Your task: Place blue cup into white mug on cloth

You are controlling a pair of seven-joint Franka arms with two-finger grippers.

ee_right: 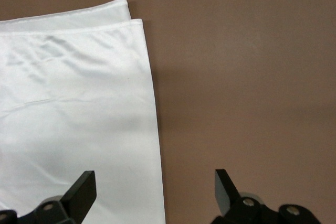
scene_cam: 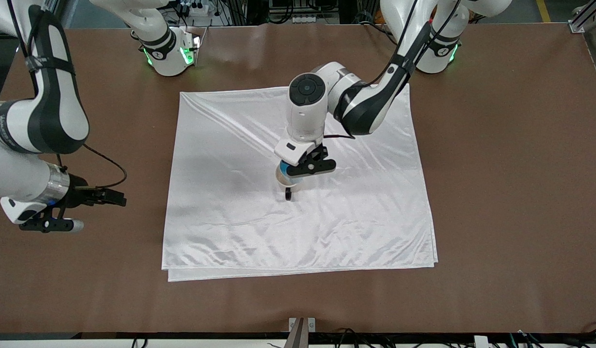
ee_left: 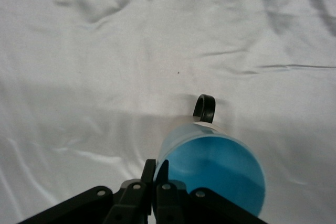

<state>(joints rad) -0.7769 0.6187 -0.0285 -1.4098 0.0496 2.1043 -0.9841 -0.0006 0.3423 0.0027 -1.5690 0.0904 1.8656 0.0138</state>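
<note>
The robot's left gripper will release the blue cup down inside the white mug with the black handle [scene_cam: 287, 174] [ee_left: 195, 157], in the middle of the cloth.
The blue cup [scene_cam: 284, 170] hangs just above the white mug [scene_cam: 282, 181], whose black handle points toward the front camera, at the middle of the cloth [scene_cam: 356, 217]. My left gripper [scene_cam: 291, 175] is right over them, shut on the cup's rim. In the left wrist view its fingertips [ee_left: 149, 169] pinch the rim of the blue cup [ee_left: 215, 169]; the mug's handle [ee_left: 205, 107] shows past it on the cloth [ee_left: 105, 51]. My right gripper [scene_cam: 102, 205] waits open and empty over the bare table beside the cloth, at the right arm's end. In its wrist view that gripper [ee_right: 152, 187] straddles the cloth's edge [ee_right: 79, 103].
The brown table [scene_cam: 496, 193] lies bare around the cloth. The cloth is folded double, its two hemmed layers showing along the edge nearest the front camera [scene_cam: 298, 270]. The arms' bases [scene_cam: 170, 53] stand along the table's farthest edge.
</note>
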